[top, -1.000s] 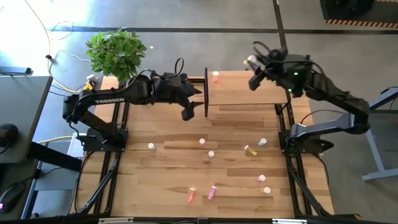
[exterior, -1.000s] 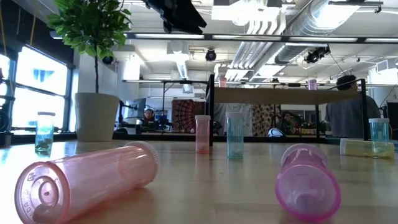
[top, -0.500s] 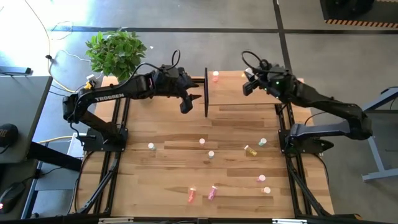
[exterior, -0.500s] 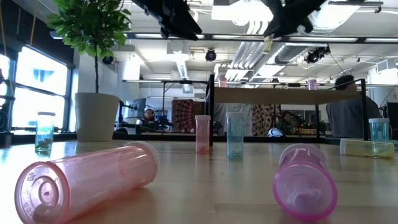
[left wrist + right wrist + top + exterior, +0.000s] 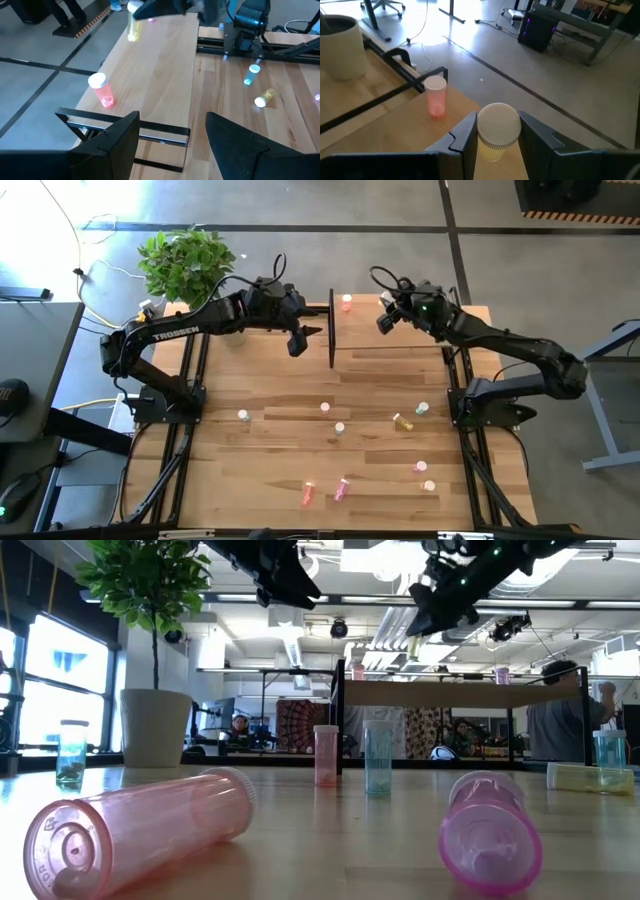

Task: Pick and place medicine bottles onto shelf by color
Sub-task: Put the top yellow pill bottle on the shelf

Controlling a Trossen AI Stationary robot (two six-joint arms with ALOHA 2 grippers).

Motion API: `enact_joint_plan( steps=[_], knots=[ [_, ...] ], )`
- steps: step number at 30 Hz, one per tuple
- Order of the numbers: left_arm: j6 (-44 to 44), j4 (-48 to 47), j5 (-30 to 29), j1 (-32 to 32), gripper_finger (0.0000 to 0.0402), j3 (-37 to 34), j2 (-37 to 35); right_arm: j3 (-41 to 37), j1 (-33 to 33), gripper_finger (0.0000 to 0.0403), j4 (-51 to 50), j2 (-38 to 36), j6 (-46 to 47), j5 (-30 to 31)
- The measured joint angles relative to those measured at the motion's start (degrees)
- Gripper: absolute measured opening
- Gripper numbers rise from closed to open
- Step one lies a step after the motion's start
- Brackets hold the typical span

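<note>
My right gripper should release the yellow bottle on the shelf's far edge point(image 5: 377, 304) point(image 5: 481, 149), a short gap from the red-pink bottle.
The shelf point(image 5: 410, 320), a light-wood board on black posts, stands along the table's far edge. One red-pink bottle point(image 5: 347, 302) stands upright on its left end, also seen in the right wrist view point(image 5: 436, 96). My right gripper point(image 5: 384, 318) hovers over the board, shut on a yellow bottle point(image 5: 492, 147) with a white cap. My left gripper point(image 5: 298, 342) is open and empty, in the air just left of the shelf's end frame point(image 5: 331, 330). Several bottles lie or stand on the table, among them a yellow one point(image 5: 403, 422) and two pink ones point(image 5: 308, 494). My right gripper pinches the yellow bottle between its two fingers point(image 5: 465, 131), one on each side just below the white cap point(image 5: 499, 125). The bottle is lifted clear above the shelf board, cap end toward the wrist camera. In the left wrist view it hangs below the gripper point(image 5: 133, 27).
A potted plant point(image 5: 188, 265) stands at the table's far left corner. Both arm bases point(image 5: 160, 395) point(image 5: 495, 400) sit at the table's sides. The shelf board point(image 5: 160, 65) is bare between the red-pink bottle point(image 5: 102, 91) and my right gripper. People show in the room behind point(image 5: 560, 730).
My right gripper has carried the yellow bottle toward the table's left along the shelf and downward, coming into the low view from above. My left gripper has edged a little toward the far edge and stayed open.
</note>
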Motion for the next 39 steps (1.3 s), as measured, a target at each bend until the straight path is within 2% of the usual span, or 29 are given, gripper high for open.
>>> enact_joint_plan(
  steps=[8, 15, 25, 39],
  knots=[
    [0.0, 0.0, 0.0, 0.0, 0.0216, 0.0, 0.0, 0.0, -3.7, 0.011, 0.3, 4.1, 0.0, -5.9],
    [0.0, -0.1, 0.0, 0.0, 0.0216, 0.0, 0.0, 0.0, -5.4, 0.011, 0.8, 6.3, 0.9, -8.5],
    [0.0, -0.1, 0.0, 0.0, 0.0216, 0.0, 0.0, 4.7, -5.8, 0.011, -2.7, 6.4, 0.3, -8.4],
    [0.0, -0.1, 0.0, 0.0, 0.0216, 0.0, 0.0, 4.4, -6.8, 0.011, -5.0, 7.9, -0.1, -9.9]
  ],
)
